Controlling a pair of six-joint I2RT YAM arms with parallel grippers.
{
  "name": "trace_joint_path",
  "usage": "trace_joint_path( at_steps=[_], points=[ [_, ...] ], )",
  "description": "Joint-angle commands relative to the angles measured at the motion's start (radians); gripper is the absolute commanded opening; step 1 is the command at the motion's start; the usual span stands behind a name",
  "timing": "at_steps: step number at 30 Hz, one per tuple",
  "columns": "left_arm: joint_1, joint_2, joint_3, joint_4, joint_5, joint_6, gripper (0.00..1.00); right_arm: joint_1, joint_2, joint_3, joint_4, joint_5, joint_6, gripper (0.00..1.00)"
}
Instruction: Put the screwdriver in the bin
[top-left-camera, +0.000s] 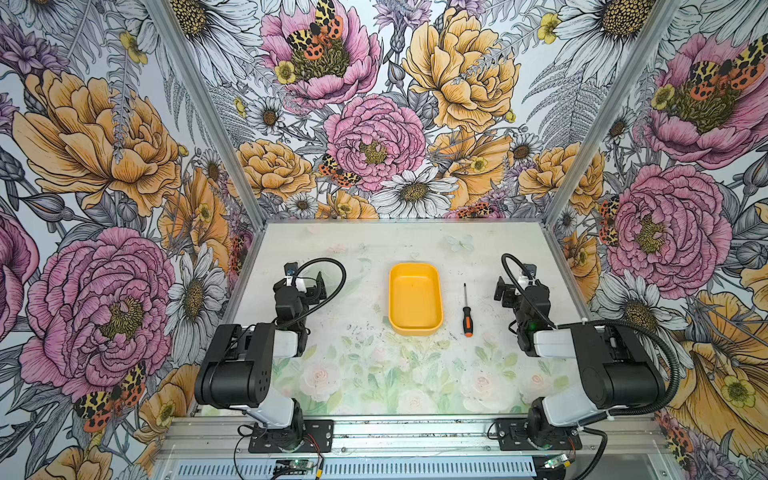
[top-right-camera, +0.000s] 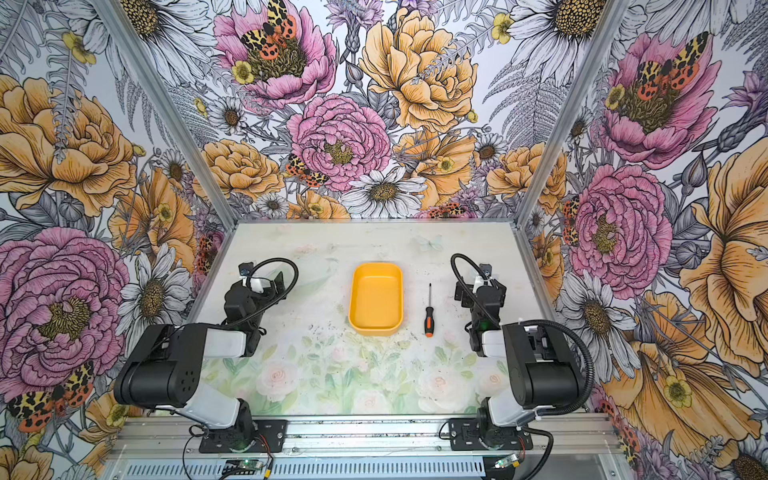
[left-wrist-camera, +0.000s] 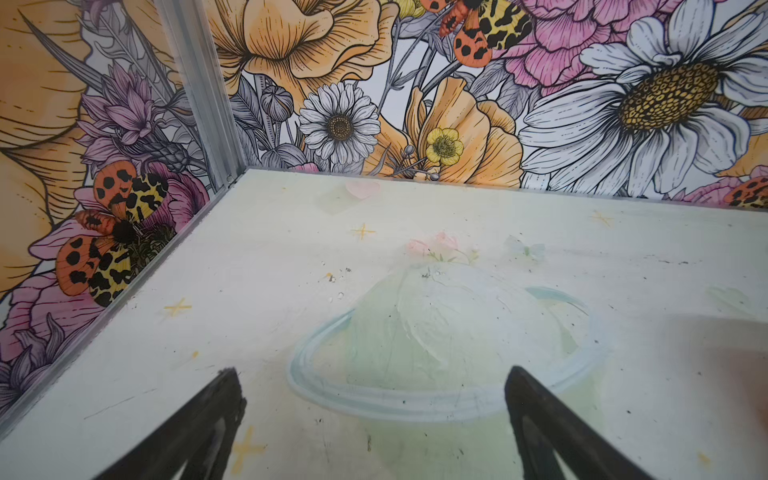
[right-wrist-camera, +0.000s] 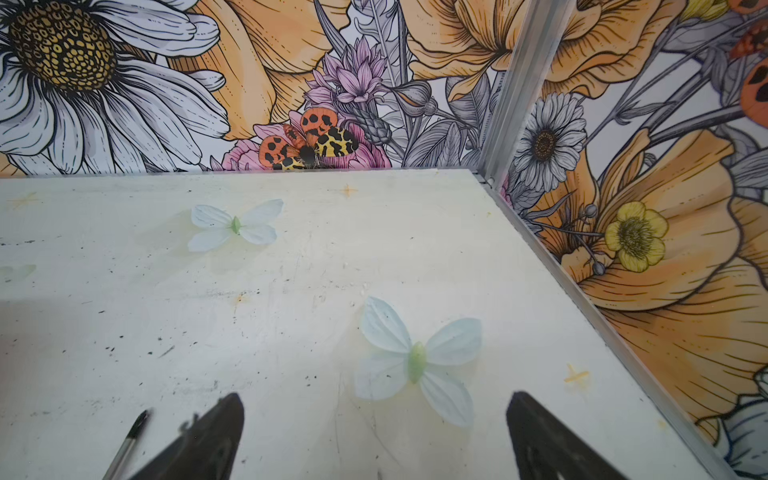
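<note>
I need to next close my right gripper on the middle of the black-and-orange handle (top-left-camera: 467, 320) of the screwdriver beside the bin.
The yellow-orange bin (top-left-camera: 414, 300) (top-right-camera: 376, 300) sits empty in the middle of the table in both top views. Just to its right the screwdriver (top-left-camera: 467, 311) (top-right-camera: 428, 312) lies flat on the table, shaft pointing to the back and its black-and-orange handle to the front. My right gripper (top-left-camera: 515, 279) (top-right-camera: 473, 280) (right-wrist-camera: 375, 395) hovers open to the right of the screwdriver, with nothing between its fingers. The right wrist view catches only the screwdriver's tip (right-wrist-camera: 129, 440), beside one finger. My left gripper (top-left-camera: 305, 276) (top-right-camera: 262, 275) (left-wrist-camera: 372, 371) stands open and empty left of the bin.
The table (top-left-camera: 374, 365) has a pale flower print and is closed in by flowered walls at the back and both sides, with aluminium posts (top-left-camera: 199, 104) at the back corners. Both arm bases are bolted to a rail (top-left-camera: 415, 434) along the front edge.
</note>
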Motion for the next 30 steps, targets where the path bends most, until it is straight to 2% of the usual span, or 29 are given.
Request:
trace_joint_path(
  at_steps=[1, 30],
  points=[
    [0.003, -0.003, -0.002, 0.013, 0.018, 0.01, 0.99, -0.003, 0.002, 0.02, 0.007, -0.01, 0.011, 0.99],
    [0.0, -0.004, -0.003, 0.014, 0.007, 0.011, 0.99, -0.002, 0.0, 0.015, 0.014, -0.008, 0.011, 0.99]
  ],
)
